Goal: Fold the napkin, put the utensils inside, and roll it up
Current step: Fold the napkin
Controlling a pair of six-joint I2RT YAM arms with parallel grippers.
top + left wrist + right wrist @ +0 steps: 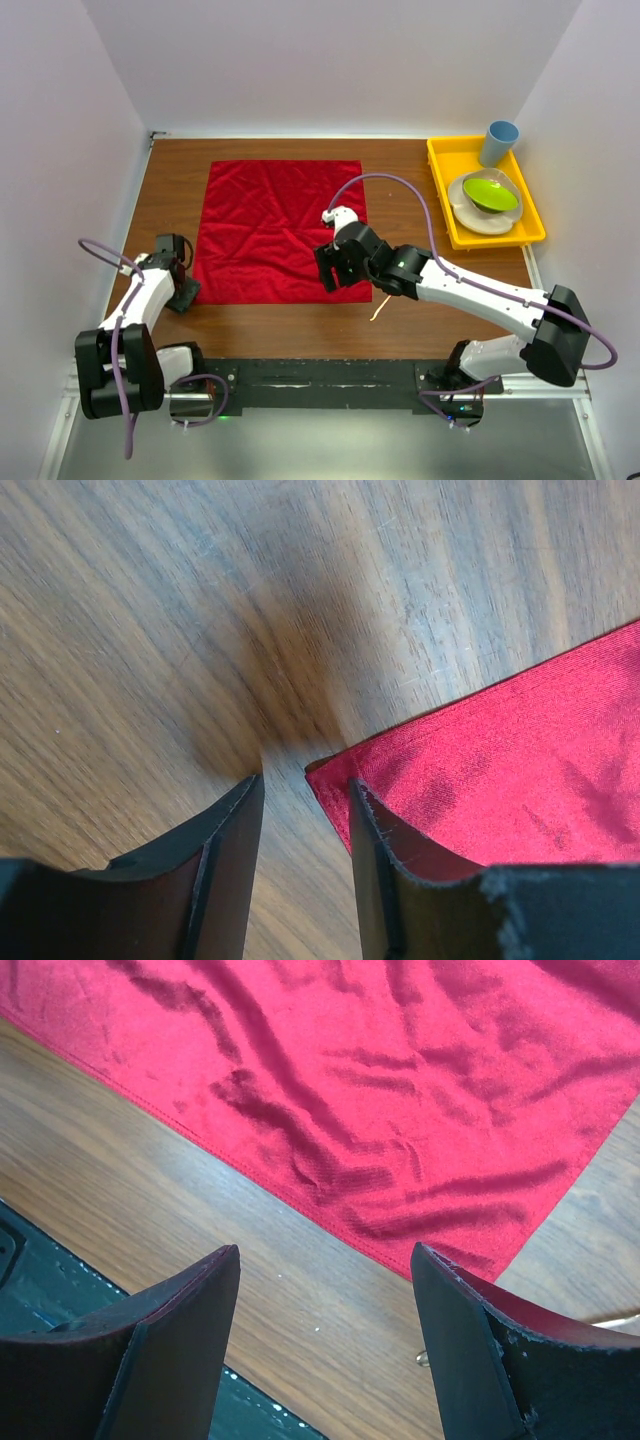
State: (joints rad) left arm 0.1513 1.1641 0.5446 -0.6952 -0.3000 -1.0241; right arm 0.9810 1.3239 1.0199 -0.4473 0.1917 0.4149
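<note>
Only the napkin corner's tip is in my left gripper's narrow gap; I should open wider and pinch the corner's cloth (338, 777) before folding it diagonally.
The red napkin (275, 230) lies spread flat as a square on the wooden table. My left gripper (185, 292) is down at its near-left corner. In the left wrist view that napkin corner (480, 750) pokes in at the tips of the left gripper (305, 780). One finger (375, 870) rests over the cloth edge, and bare wood shows in the narrow gap. My right gripper (335, 275) hovers wide open over the napkin's near edge (380, 1090), by the near-right corner, with nothing between its fingers (325, 1250). A thin copper utensil (380, 308) lies on the wood just right of that corner.
A yellow tray (441, 195) at the back right holds a blue cup (498, 142) and a green bowl (490, 192) on a white plate (480, 218). A black rail (320, 375) runs along the near table edge. White walls close in the left, back and right.
</note>
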